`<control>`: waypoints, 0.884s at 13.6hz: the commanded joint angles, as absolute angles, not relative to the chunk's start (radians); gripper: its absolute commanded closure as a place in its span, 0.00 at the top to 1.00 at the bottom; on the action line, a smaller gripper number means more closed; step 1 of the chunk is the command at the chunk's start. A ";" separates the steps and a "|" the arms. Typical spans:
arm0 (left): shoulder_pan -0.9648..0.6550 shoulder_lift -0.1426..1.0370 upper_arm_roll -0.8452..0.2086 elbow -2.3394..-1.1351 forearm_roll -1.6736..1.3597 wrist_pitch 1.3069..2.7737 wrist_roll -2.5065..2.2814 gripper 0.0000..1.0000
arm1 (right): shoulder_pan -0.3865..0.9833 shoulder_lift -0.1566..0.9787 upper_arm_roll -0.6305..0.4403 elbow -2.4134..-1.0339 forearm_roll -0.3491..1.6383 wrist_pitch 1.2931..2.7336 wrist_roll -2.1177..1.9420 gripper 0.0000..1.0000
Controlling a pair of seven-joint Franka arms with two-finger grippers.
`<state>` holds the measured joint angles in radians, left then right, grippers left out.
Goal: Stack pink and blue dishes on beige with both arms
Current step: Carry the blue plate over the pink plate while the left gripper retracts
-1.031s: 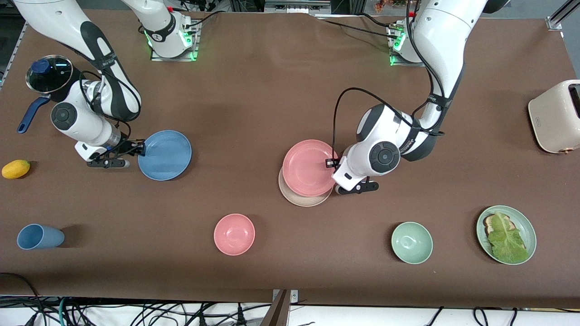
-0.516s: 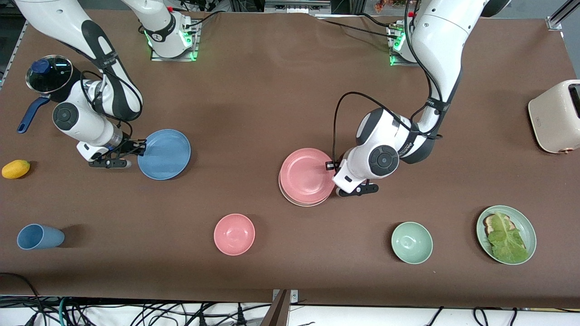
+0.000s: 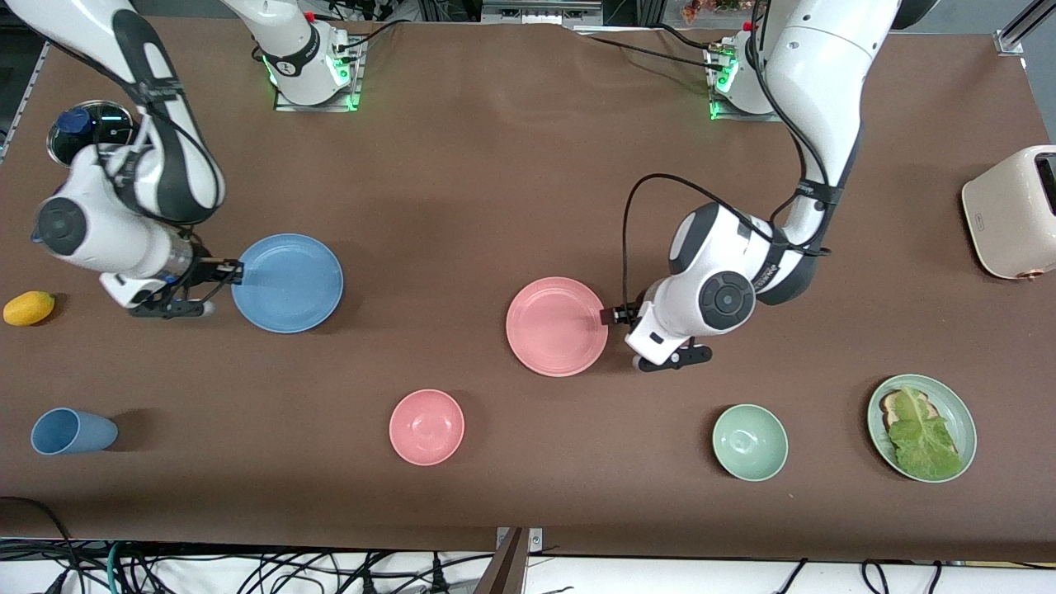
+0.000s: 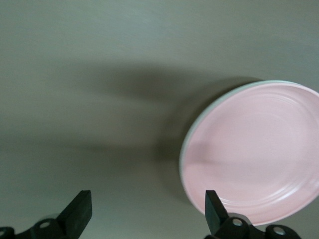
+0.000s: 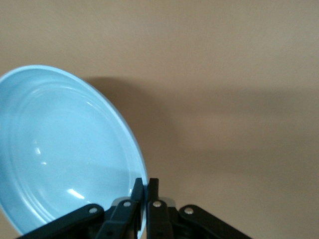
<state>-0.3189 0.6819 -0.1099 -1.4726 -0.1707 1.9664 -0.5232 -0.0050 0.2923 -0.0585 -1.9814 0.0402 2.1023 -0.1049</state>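
Note:
Next, my right gripper lets go of the blue plate on top of the pink plate (image 3: 559, 327), so it becomes the top layer of the stack.
The pink plate (image 3: 557, 326) lies flat on the beige plate and covers it almost wholly. Only a pale rim of the beige plate (image 4: 182, 152) shows along the pink plate's (image 4: 254, 149) edge. My left gripper (image 3: 615, 315) (image 4: 147, 201) is open just beside that stack, toward the left arm's end, with nothing between its fingers. My right gripper (image 3: 235, 272) (image 5: 146, 184) is shut on the rim of the blue plate (image 3: 289, 283) (image 5: 65, 149). It holds that plate tilted a little above the table, toward the right arm's end.
A pink bowl (image 3: 426, 426), a green bowl (image 3: 749, 442), a green plate with lettuce (image 3: 921, 427) and a blue cup (image 3: 70, 431) lie nearer the front camera. A yellow fruit (image 3: 29, 308), a glass lid (image 3: 87, 132) and a toaster (image 3: 1011, 212) sit at the table's ends.
The left gripper set the pink plate down on the beige one, opened and drew back from it. The right gripper lifted the blue plate and shifted slightly toward the right arm's end.

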 commanded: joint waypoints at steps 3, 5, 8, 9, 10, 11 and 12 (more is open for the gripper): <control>-0.212 0.644 -0.112 -1.479 -0.106 1.899 -0.386 1.00 | 0.090 0.353 -0.055 -1.620 0.058 1.835 -0.097 0.00; -0.148 0.632 -0.112 -1.474 -0.104 1.859 -0.300 1.00 | 0.164 0.379 -0.055 -1.568 0.060 1.835 -0.008 0.00; -0.034 0.608 -0.110 -1.474 -0.097 1.812 -0.163 1.00 | 0.299 0.437 -0.054 -1.482 0.061 1.839 0.202 0.00; 0.006 0.598 -0.110 -1.473 -0.077 1.793 -0.109 1.00 | 0.345 0.458 -0.054 -1.454 0.064 1.847 0.268 0.00; 0.038 0.580 -0.110 -1.473 -0.062 1.775 -0.077 1.00 | 0.400 0.486 -0.054 -1.422 0.093 1.853 0.344 0.00; 0.067 0.560 -0.110 -1.473 -0.045 1.746 -0.063 1.00 | 0.444 0.520 -0.055 -1.389 0.125 1.862 0.430 0.00; 0.098 0.534 -0.112 -1.470 -0.014 1.709 -0.049 1.00 | 0.483 0.547 -0.055 -1.362 0.144 1.880 0.516 0.00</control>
